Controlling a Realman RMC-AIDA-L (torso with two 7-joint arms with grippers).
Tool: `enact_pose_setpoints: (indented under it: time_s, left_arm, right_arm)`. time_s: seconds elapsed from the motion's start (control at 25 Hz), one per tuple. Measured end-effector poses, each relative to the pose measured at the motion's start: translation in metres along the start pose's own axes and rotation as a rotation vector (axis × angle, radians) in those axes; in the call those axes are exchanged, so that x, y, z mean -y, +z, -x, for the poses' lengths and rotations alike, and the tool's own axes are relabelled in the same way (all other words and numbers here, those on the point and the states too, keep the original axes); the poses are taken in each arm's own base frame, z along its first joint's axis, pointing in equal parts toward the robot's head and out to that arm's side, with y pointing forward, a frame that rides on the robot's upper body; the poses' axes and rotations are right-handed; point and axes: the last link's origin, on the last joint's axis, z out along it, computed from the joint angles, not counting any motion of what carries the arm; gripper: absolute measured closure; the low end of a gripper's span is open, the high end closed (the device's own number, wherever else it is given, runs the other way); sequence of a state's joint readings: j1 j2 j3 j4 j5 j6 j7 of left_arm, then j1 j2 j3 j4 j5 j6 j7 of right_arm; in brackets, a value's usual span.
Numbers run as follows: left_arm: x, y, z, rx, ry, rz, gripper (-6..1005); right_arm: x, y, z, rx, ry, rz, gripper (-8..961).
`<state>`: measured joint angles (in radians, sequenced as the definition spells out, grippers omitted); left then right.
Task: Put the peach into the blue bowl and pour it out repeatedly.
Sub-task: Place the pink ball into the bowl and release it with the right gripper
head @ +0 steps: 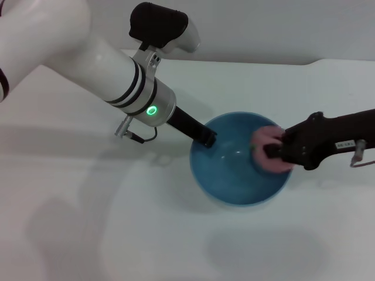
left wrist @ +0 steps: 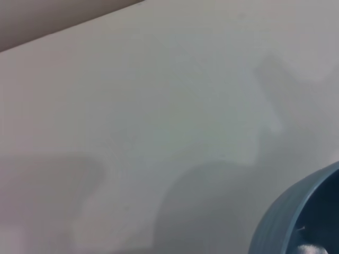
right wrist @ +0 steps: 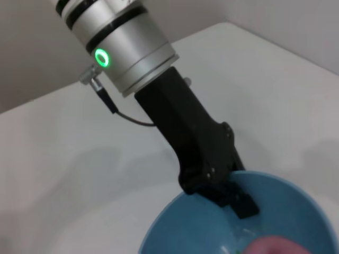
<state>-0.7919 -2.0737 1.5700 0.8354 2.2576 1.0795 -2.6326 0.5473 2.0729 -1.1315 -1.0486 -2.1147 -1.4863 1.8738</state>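
Next, I set the blue bowl on the white table (head: 230, 197) beneath its near rim with my left gripper.
The blue bowl (head: 234, 178) is held up above the white table, right of centre in the head view. My left gripper (head: 206, 139) is shut on its far-left rim; the right wrist view shows that gripper (right wrist: 237, 197) clamped over the bowl's (right wrist: 183, 230) edge. The pink peach (head: 262, 136) is held just above the bowl's right side with my right gripper (head: 271, 151) shut on it. Its top edge (right wrist: 275, 246) shows over the bowl's inside in the right wrist view. In the left wrist view the bowl's outer wall (left wrist: 283, 219) and part of its dark inside appear.
The white table (head: 88, 222) spreads wide to the left and front of the bowl. Its back edge (head: 263, 61) runs behind the bowl against a grey wall. A thin cable (head: 140, 138) hangs under my left wrist.
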Motion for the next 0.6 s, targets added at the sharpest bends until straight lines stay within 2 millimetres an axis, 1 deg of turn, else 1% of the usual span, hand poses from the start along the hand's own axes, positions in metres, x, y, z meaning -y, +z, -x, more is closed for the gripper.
enact_pose_setpoints:
  time_s: [0.12, 0.2, 0.6]
  left_arm:
    - [-0.001, 0.0, -0.001, 0.001, 0.0, 0.006, 1001]
    - [-0.002, -0.001, -0.001, 0.001, 0.002, 0.007, 1001]
    - [-0.004, -0.001, 0.002, 0.03, 0.016, 0.015, 1000]
  right_arm:
    - [-0.003, 0.006, 0.003, -0.024, -0.007, 0.018, 860]
    - [-0.004, 0.008, 0.004, -0.033, -0.005, 0.023, 820]
    - [-0.006, 0.006, 0.012, -0.026, -0.023, 0.03, 618]
